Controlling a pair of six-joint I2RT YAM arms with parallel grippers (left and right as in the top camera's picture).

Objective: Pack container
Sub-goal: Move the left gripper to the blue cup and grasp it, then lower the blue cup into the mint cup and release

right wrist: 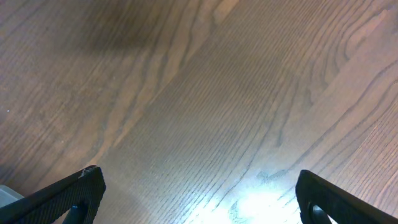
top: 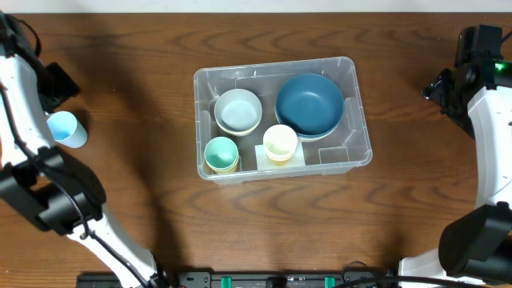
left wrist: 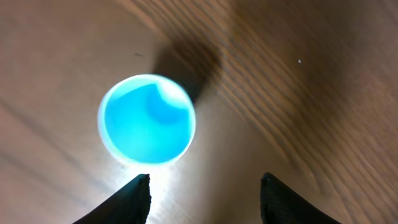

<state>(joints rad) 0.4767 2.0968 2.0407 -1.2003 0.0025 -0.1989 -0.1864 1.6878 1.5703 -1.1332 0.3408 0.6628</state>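
My left gripper should close on the light blue cup's rim [top: 75, 123] [left wrist: 189, 139]. One finger will be inside the cup and the other will be outside.
The container [top: 362, 136] is a large clear plastic bin in the middle of the table. It holds a dark blue bowl [top: 310, 104], a pale bowl [top: 238, 111], a green cup [top: 221, 154] and a cream cup [top: 280, 142]. A light blue cup [top: 66, 129] stands upright on the table at the far left; in the left wrist view it [left wrist: 147, 119] is just ahead of my open, empty left gripper [left wrist: 205, 186]. My right gripper [right wrist: 196, 193] is open and empty over bare wood at the far right.
The left arm [top: 48, 84] and right arm [top: 472, 72] stand at the table's two sides. A corner of the container shows at the lower left edge of the right wrist view [right wrist: 5, 194].
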